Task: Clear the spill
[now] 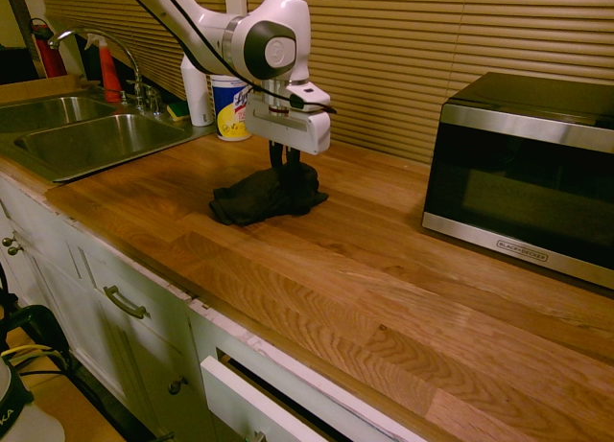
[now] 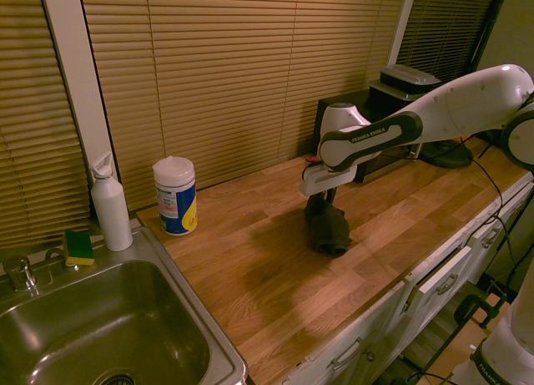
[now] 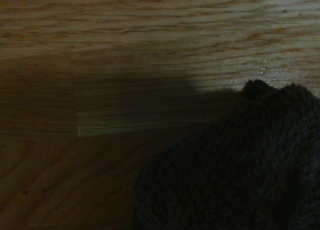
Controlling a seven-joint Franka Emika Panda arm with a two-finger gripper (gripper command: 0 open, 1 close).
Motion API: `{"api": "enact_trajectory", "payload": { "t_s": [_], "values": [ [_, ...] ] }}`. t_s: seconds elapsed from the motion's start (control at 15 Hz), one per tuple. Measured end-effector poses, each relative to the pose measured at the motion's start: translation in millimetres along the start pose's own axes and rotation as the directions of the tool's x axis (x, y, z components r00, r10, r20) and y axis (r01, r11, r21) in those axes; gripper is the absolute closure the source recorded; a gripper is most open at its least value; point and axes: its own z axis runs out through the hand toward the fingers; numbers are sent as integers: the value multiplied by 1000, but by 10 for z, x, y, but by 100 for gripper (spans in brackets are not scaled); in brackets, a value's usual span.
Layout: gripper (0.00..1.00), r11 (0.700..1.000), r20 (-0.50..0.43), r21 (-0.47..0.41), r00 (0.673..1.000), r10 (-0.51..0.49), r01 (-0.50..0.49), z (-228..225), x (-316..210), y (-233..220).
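Note:
My gripper is holding the black cloth, which lies bunched on the counter now. It will let go of it on the wooden counter point(image 1: 181, 164), beside the steel sink.
A bulky black cloth point(image 1: 259, 197) point(image 2: 329, 226) lies bunched on the wooden counter point(image 1: 384, 298), about midway between sink and microwave. My gripper point(image 1: 284, 164) point(image 2: 321, 200) points straight down into the cloth's far end, its dark fingers close together and pinching the fabric. The wrist view shows the cloth's fuzzy edge point(image 3: 240, 165) over bare wood, with a few faint glistening specks point(image 3: 261, 70) beside it. No dark spill streak shows in any view; it may be hidden under the cloth.
A microwave point(image 1: 528, 164) point(image 2: 367, 126) stands at one end of the counter and a steel sink point(image 1: 86, 140) point(image 2: 100, 335) at the other. A wipes canister point(image 1: 230, 106) point(image 2: 175, 195), a white bottle point(image 2: 111, 205) and a sponge point(image 2: 79, 247) stand by the blinds.

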Motion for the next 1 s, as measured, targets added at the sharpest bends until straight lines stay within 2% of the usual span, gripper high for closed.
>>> {"api": "enact_trajectory", "payload": {
  "t_s": [0.27,0.67,1.0],
  "values": [
    [100,998,0,0,998,-71,71,-2,-385,-292],
    [100,984,-16,-23,984,-178,178,29,-1478,-1000],
    [100,973,-27,-59,974,-224,222,111,-1855,-1408]
  ]
}}
